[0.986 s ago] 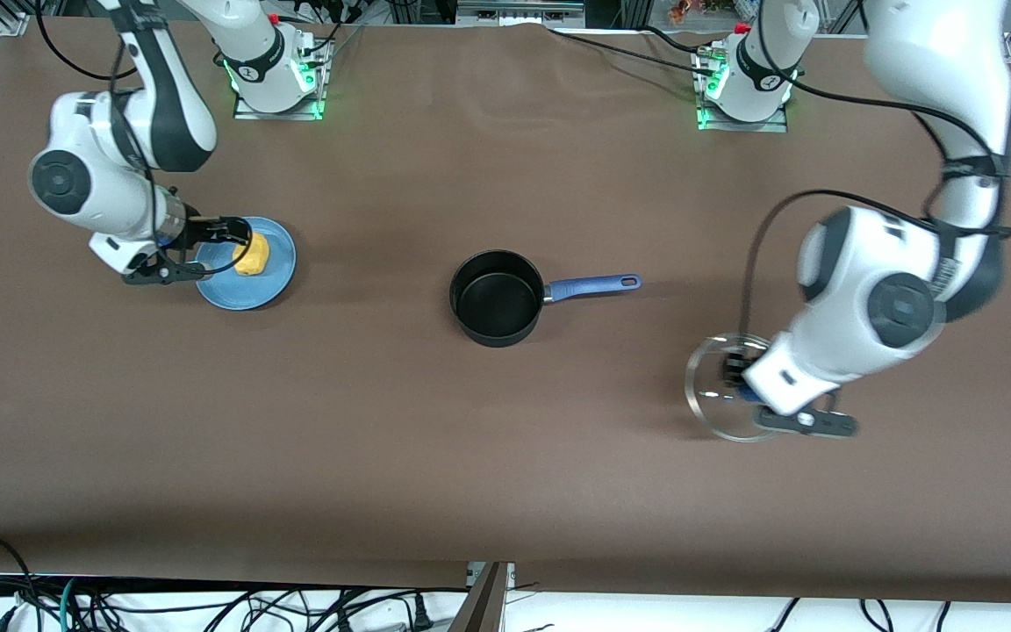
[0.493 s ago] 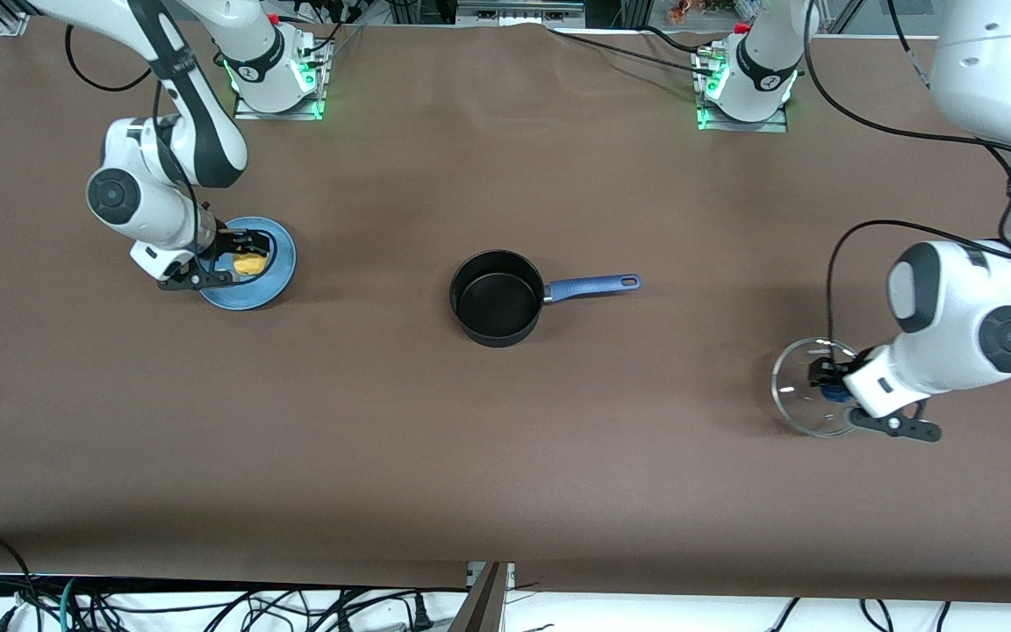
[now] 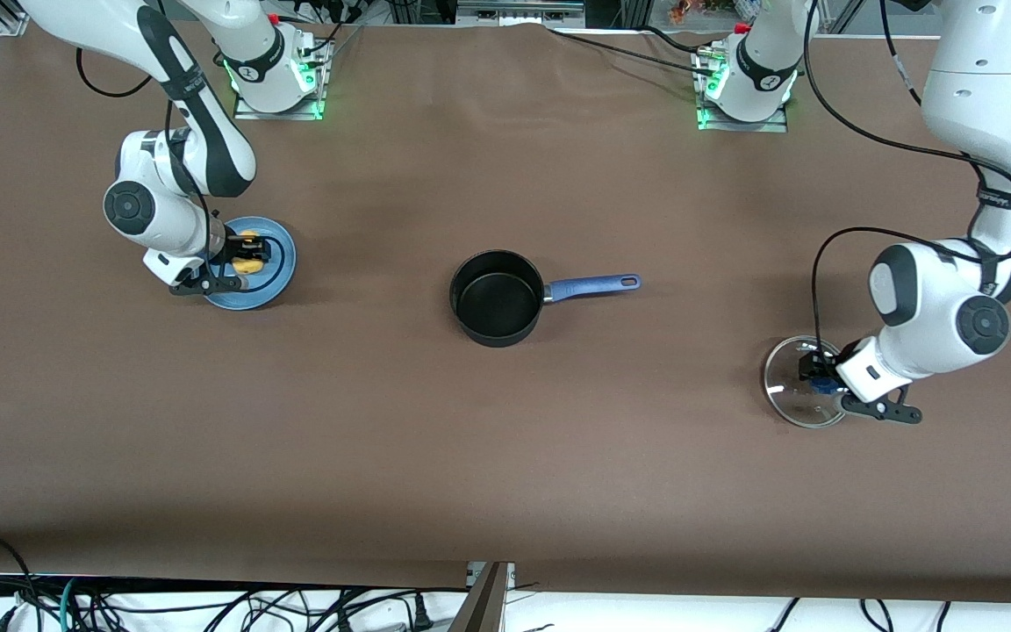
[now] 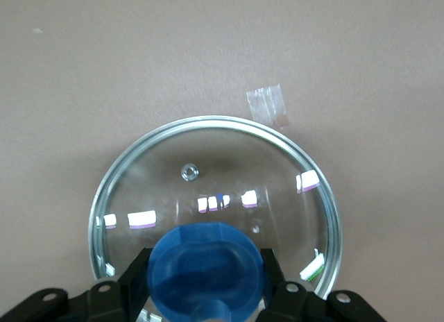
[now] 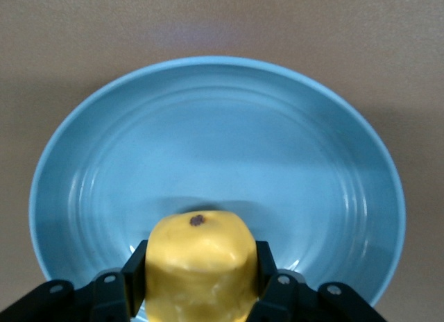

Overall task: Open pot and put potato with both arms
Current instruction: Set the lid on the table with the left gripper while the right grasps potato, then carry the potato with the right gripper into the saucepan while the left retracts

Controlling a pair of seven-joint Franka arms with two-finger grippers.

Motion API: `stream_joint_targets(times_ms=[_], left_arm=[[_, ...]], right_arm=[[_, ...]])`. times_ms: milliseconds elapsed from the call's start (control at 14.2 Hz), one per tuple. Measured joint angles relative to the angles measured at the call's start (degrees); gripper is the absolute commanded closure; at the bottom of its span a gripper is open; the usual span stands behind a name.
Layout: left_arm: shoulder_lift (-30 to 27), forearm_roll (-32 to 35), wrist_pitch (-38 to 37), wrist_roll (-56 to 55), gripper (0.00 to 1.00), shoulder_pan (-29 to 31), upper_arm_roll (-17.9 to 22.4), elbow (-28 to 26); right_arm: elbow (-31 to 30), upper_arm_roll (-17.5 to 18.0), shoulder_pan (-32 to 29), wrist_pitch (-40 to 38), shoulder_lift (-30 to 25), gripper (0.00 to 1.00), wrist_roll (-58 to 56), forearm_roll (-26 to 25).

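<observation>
My right gripper should put the yellow potato down and let go of it on the bottom of the black pot (image 3: 506, 300) with the blue handle.
The black pot (image 3: 497, 300) with a blue handle (image 3: 593, 285) stands uncovered at the table's middle, black inside and with nothing in it. The yellow potato (image 3: 248, 262) lies on a blue plate (image 3: 277, 263) at the right arm's end. My right gripper (image 3: 245, 254) is down on the plate, its fingers (image 5: 135, 266) against both sides of the potato (image 5: 200, 256). My left gripper (image 3: 815, 379) is shut on the blue knob (image 4: 205, 263) of the glass lid (image 4: 208, 162), which lies low at the table near the left arm's end (image 3: 797, 397).
The blue plate (image 5: 215, 148) fills the right wrist view, with bare rim around the potato. A small piece of clear tape (image 4: 269, 105) lies on the brown table next to the lid. Cables run along the table's edge by the arm bases.
My left arm carried the lid from nearer the pot toward its own end of the table and lower. My right gripper moved over the plate and came down around the potato.
</observation>
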Motion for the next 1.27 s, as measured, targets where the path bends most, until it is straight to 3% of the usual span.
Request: stream_joint_targets(times_ms=[141,423,634,915,1268], left_arm=[[-0.67,-0.04,2.41,-0.03,0.0,-0.04,0.02,-1.78],[-2.26,-0.11,1.87,-0.19,0.0,-0.05,0.14,-2.0],[-7.89,-0.19,-11.46,-3.18,0.0,-0.91,0.1,2.5],[-15.46,-0.19,-30.59,-8.87,0.0,-3.11,0.11,11.51],[-21.08,0.08,-43.58,-15.02,0.0,-4.21,0.17,17.28]], right_arm=[[2.87,0.11,0.03,-5.17,-1.41,0.78,0.0,0.0],[15.54,2.27,0.34,-23.73,-3.85,0.78,4.3,0.25],[25.44,6.08,3.93,-32.88,-3.21,0.78,16.17,3.65],[33.26,6.94,11.82,-33.35,1.72,0.78,32.03,13.97],[47.64,7.11,23.6,-25.73,15.92,0.78,51.94,16.34]])
